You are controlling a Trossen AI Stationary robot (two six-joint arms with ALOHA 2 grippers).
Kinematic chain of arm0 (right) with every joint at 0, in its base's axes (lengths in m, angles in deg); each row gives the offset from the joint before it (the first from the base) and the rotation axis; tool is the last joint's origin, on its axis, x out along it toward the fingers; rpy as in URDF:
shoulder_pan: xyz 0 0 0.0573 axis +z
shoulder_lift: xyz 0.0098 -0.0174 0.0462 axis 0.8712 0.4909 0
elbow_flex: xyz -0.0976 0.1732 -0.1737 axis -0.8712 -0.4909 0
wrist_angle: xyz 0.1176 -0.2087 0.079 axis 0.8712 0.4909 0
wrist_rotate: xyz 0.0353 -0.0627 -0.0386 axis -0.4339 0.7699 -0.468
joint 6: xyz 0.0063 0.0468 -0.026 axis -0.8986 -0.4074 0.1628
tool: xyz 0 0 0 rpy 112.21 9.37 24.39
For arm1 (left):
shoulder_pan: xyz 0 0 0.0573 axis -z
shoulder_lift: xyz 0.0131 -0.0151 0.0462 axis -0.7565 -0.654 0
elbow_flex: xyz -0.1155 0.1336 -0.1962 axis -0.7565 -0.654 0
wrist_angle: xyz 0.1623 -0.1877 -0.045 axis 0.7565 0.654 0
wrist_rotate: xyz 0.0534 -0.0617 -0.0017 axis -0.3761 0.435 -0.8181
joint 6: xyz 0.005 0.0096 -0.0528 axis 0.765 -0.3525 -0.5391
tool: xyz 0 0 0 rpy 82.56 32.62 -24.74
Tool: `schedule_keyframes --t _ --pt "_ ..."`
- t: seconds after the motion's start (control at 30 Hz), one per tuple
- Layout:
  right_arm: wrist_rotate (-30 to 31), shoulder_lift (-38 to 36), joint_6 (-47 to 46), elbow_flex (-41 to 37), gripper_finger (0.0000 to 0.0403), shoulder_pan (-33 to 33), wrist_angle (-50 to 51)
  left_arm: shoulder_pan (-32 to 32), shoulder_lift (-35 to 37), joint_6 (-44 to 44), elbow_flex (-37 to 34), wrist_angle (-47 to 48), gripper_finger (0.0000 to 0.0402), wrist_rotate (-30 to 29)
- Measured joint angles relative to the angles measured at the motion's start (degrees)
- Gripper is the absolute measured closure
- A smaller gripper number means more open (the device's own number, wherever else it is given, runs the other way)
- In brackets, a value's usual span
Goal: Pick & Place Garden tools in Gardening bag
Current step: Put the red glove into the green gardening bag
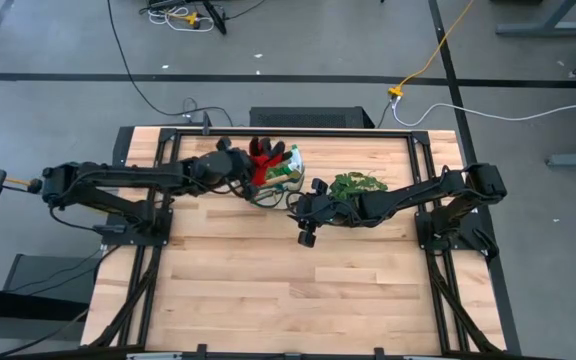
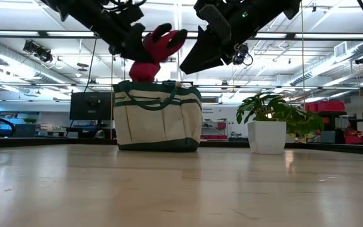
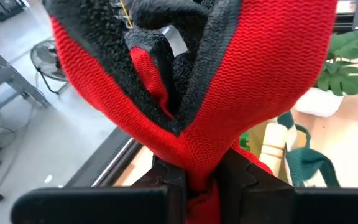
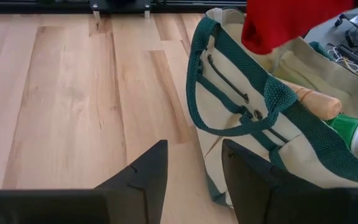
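My left gripper needs to let go of the red gloves inside the cream-white gardening bag (image 1: pixel 270 182), beside the wooden handle.
My left gripper (image 1: pixel 246 170) is shut on the red gloves (image 2: pixel 158 45), which have dark grey palms, and holds them right above the cream-white gardening bag (image 2: pixel 158 116) with dark green trim. The bag stands at the table's far middle (image 1: pixel 286 172). Inside it, the right wrist view shows a wooden handle (image 4: pixel 316 102) and the green spray bottle (image 4: pixel 353 134). My right gripper (image 4: pixel 194 177) is open and empty, in the air just on the near side of the bag (image 1: pixel 307 232). The shears are out of view. My left gripper pinches the bunched red gloves (image 3: pixel 201 165) between its two fingers, several layers folded together. It comes from the table's left. The glove fingers (image 2: pixel 172 36) stick up and the other end (image 2: pixel 142 70) hangs down to the bag's open top.
A leafy potted plant in a white pot (image 2: pixel 268 129) stands right of the bag (image 1: pixel 358 185). The bag's green strap (image 4: pixel 229 118) loops toward my right gripper. The near half of the wooden table (image 1: pixel 288 290) is bare.
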Motion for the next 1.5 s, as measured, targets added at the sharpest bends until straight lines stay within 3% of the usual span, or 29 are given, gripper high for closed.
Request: schedule_keyframes --t 0.23,0.77,1.5 --pt "-0.01 0.00 -0.02 -0.01 0.0248 0.01 -0.22 0.00 -1.10 1.73 -0.02 -0.89 0.0352 -2.58" --pt "-0.12 0.00 -0.26 -0.02 0.0248 0.02 -0.30 0.02 -3.07 1.66 -0.09 -0.03 0.0352 0.26" --pt "-0.12 -0.02 -1.12 -0.02 0.0248 0.02 -0.35 -0.15 -5.88 0.09 0.02 12.28 0.0352 10.01"
